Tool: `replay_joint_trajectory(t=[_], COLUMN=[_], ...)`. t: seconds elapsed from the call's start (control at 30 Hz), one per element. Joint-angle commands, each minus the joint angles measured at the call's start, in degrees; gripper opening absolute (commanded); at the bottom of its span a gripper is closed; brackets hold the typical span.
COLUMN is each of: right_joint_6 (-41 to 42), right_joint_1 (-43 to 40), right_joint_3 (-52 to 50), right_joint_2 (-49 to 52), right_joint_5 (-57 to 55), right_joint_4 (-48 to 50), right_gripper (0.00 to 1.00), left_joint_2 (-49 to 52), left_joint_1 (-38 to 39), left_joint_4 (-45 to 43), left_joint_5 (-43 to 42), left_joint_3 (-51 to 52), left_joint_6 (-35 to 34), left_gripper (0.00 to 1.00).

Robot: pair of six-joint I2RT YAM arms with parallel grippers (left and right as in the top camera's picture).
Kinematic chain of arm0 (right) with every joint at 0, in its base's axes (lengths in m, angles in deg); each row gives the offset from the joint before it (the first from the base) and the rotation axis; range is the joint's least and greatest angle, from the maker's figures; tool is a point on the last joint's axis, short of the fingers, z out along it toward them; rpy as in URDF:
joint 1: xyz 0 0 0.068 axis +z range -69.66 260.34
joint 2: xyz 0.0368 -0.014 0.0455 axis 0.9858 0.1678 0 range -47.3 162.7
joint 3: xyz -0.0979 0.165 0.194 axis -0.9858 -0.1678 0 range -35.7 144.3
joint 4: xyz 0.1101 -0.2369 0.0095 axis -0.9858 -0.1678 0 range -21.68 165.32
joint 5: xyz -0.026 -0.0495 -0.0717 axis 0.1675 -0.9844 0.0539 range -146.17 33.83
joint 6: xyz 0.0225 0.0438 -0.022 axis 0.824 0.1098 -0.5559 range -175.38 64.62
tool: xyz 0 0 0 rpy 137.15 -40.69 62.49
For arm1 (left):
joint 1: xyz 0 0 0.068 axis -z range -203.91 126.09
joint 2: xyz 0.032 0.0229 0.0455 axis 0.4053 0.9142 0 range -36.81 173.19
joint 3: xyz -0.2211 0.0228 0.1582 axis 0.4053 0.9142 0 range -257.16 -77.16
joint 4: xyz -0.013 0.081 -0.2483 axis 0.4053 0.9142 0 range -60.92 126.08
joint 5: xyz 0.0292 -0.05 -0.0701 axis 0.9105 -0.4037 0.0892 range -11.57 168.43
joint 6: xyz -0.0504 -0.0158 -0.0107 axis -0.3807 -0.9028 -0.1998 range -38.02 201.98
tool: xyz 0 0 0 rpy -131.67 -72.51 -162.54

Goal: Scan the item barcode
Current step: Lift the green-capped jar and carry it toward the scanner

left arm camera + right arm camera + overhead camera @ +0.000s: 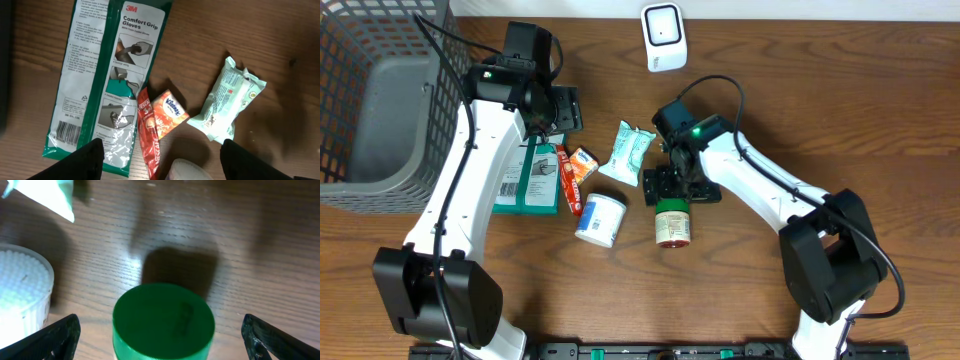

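The green-lidded jar is lying on its side with its lid toward the scanner, so my right gripper will first stand it upright, then grip the lid (pixel 672 206) from above.
Several items lie mid-table: a green 3M gloves pack (pixel 530 175) (pixel 100 70) with its barcode facing up, a red Nescafe sachet (pixel 148 135), a small Kleenex pack (pixel 584 160) (pixel 169 112), a pale green wipes pack (pixel 629 152) (pixel 230 100), a white cotton-swab tub (pixel 600 219) (pixel 22 290) and a green-lidded jar (pixel 672 222) (pixel 164 322). The white scanner (pixel 662 37) stands at the back. My left gripper (pixel 558 112) (pixel 162 165) hangs open above the sachet, holding nothing. My right gripper (pixel 670 185) (pixel 160 325) is open, its fingers wide on either side of the jar's lid without touching it.
A grey plastic basket (pixel 380 100) fills the far left corner. The jar, the tub and the packs lie close together between the two arms.
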Motion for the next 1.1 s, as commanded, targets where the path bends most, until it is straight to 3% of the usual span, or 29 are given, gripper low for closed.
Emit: replay_joint_trajectory(t=[0.0,0.2,0.47,0.7,1.07], right_joint_6=[0.48,5.73,5.88,5.84,2.01], right_joint_1=[1.05,2.19,2.93,0.81,-3.32], right_joint_3=[-1.7,-1.9,-3.96,-0.74,3.56], right_joint_2=[1.53,2.34,2.4,1.33,-3.89], right_joint_5=[-1.07,-7.39,-7.37,-6.47,-8.0], right_joint_4=[0.7,0.83,4.13,0.35,0.61], right_gripper=[0.96,0.82,0.73,0.52,0.46], left_joint_2=[-0.33,-0.33,-0.33,-0.33,-0.33], left_joint_1=[-0.2,-0.2,-0.2,-0.2,-0.2], left_joint_4=[0.04,0.07,0.04,-0.11,-0.22], left_joint_5=[0.92,0.92,0.92,0.94,0.94], left_joint_3=[0.42,0.42,0.42,0.42,0.42], left_joint_6=[-0.31,-0.31,-0.31,-0.31,-0.31], left_gripper=[0.75,0.75,0.76,0.76,0.76])
